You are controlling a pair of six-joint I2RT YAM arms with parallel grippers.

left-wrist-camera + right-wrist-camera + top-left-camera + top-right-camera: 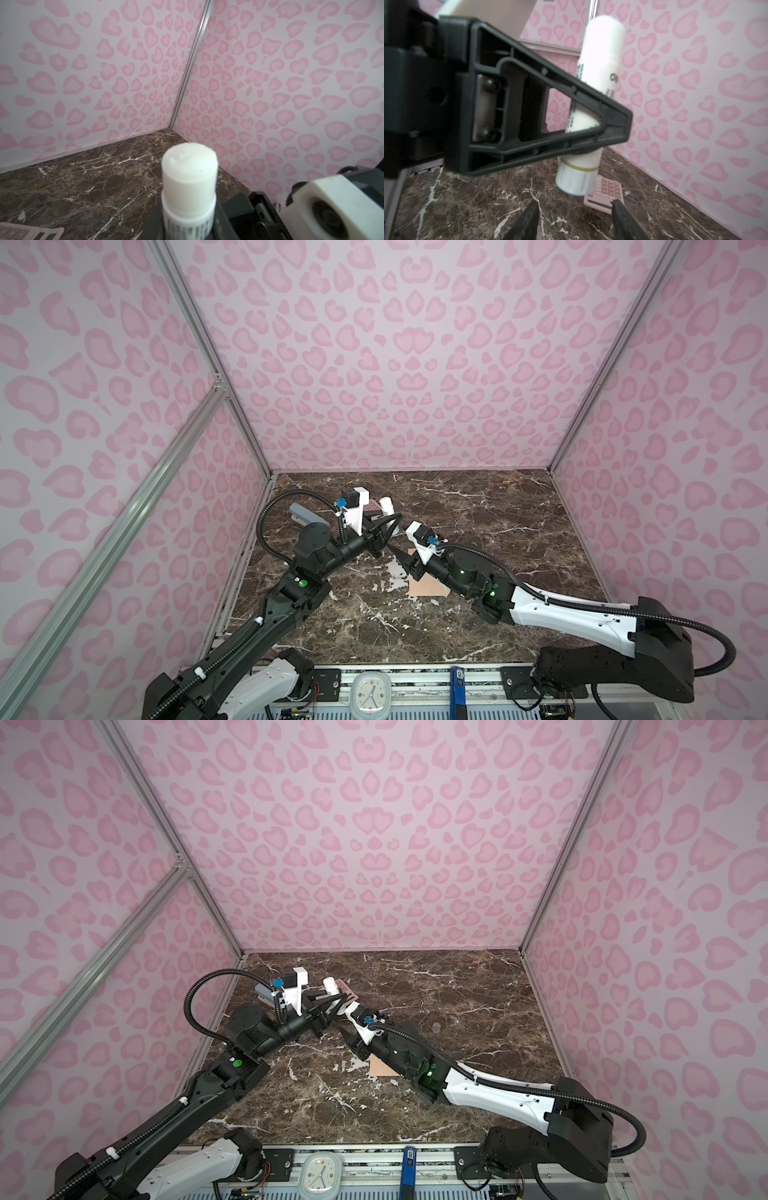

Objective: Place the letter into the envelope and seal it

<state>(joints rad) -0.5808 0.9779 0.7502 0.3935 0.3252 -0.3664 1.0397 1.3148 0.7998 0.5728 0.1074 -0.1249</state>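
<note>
The lower end (586, 157) of the glue stick sticks out below the left gripper, so the robot's right gripper will move to that end next, before sealing the envelope.
The peach-tan envelope (428, 587) (384, 1067) lies flat on the marble table, partly covered by my right arm. The letter is out of view. My left gripper (384, 526) (332, 1006) (189, 228) is shut on a white glue stick (388, 506) (332, 986) (189, 176) (600, 62), held above the table with its bare glue end up. My right gripper (397, 553) (345, 1031) (576, 202) is open and empty, just in front of and below the stick's knob end, without touching it.
A pink calculator (374, 504) (347, 990) (608, 189) (31, 232) lies behind the glue stick. A grey object (303, 512) sits by the left wall. A small pale cap-like thing (435, 1027) stands right of my right wrist. Pink-patterned walls enclose the table on three sides.
</note>
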